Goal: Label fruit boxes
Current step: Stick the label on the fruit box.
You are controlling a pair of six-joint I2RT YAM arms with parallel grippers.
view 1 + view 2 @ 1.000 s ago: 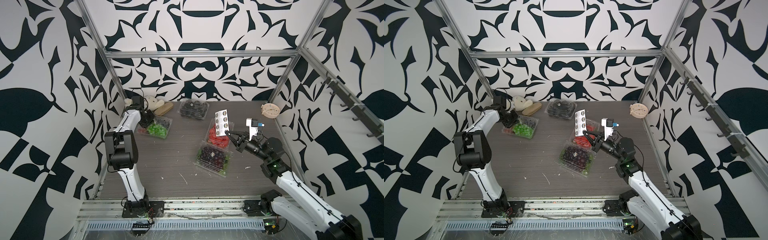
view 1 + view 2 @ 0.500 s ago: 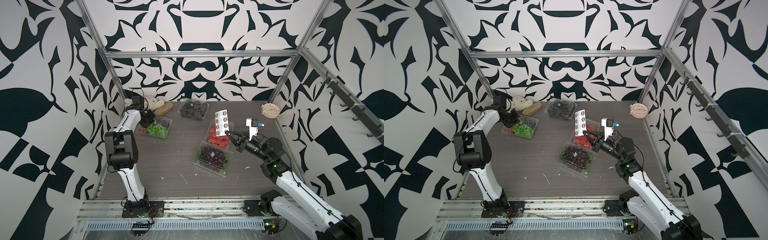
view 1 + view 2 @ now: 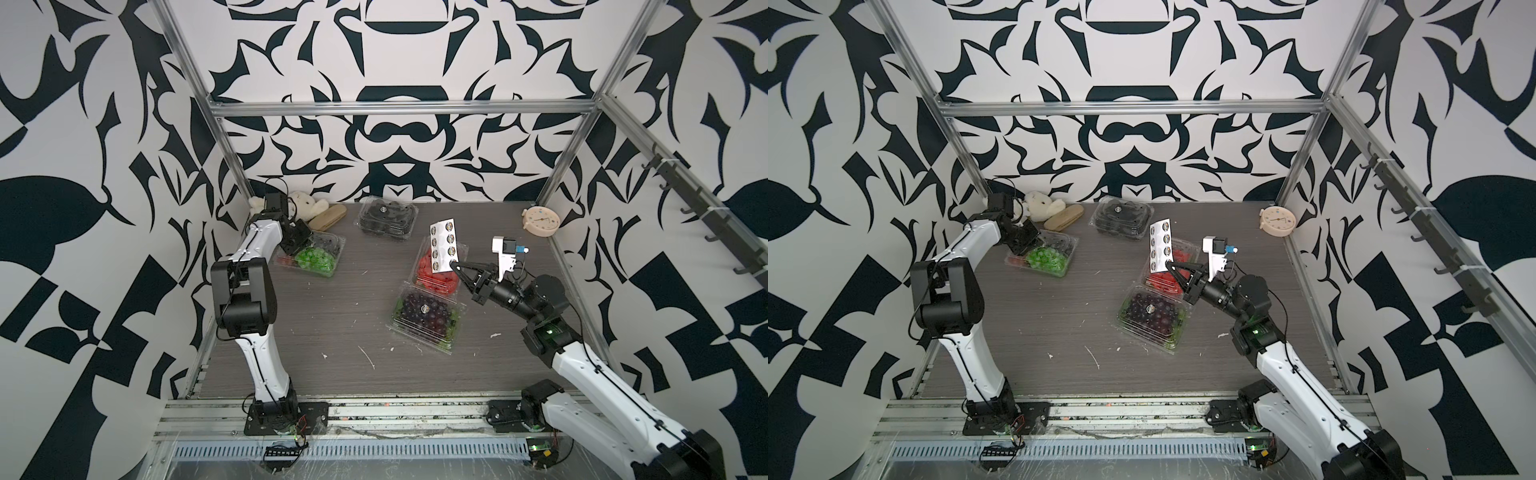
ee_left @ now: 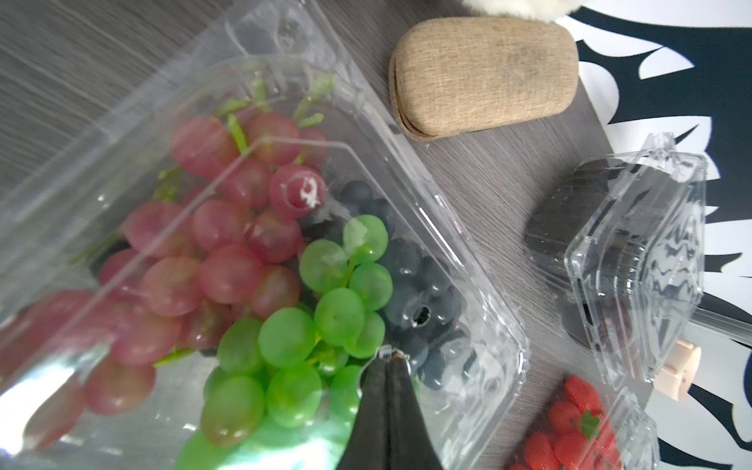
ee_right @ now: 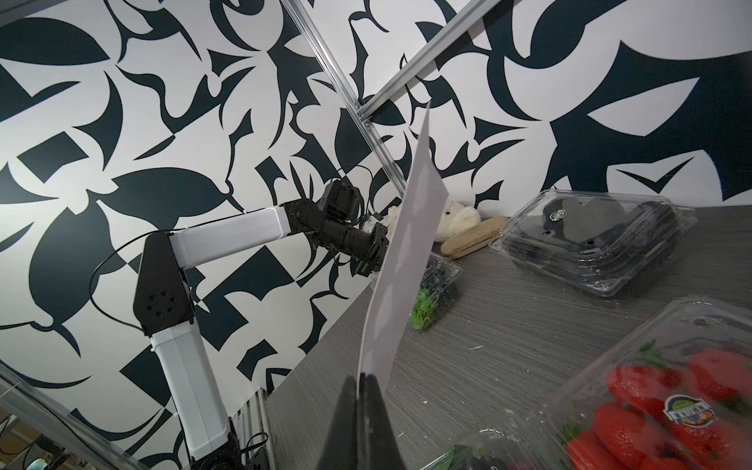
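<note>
My right gripper is going to let go of the white sticker sheet on the grey table (image 3: 481, 289) beside the strawberries box, toward the side where the clock is. The sheet is now upright over the strawberries.
Four clear fruit boxes lie on the grey table. The mixed grapes box (image 3: 316, 257) (image 3: 1044, 255) (image 4: 285, 244) is at the back left. My left gripper (image 3: 296, 243) (image 4: 392, 355) is shut with its tips down on that lid; a thin pale rim at the tips is unclear. The black berries box (image 3: 388, 216) (image 5: 590, 240) carries a sticker, as do the strawberries box (image 3: 436, 274) (image 5: 671, 386) and the dark purple grapes box (image 3: 426, 318) (image 3: 1152, 318). My right gripper (image 3: 454, 264) (image 5: 364, 380) is shut on the white sticker sheet (image 3: 444, 245) (image 5: 403, 260), upright over the strawberries.
A plush toy (image 3: 305, 203) and a tan woven case (image 3: 328, 216) (image 4: 484, 73) lie in the back left corner. A small round clock (image 3: 540, 217) leans in the back right corner. White paper scraps (image 3: 368, 357) dot the table's front.
</note>
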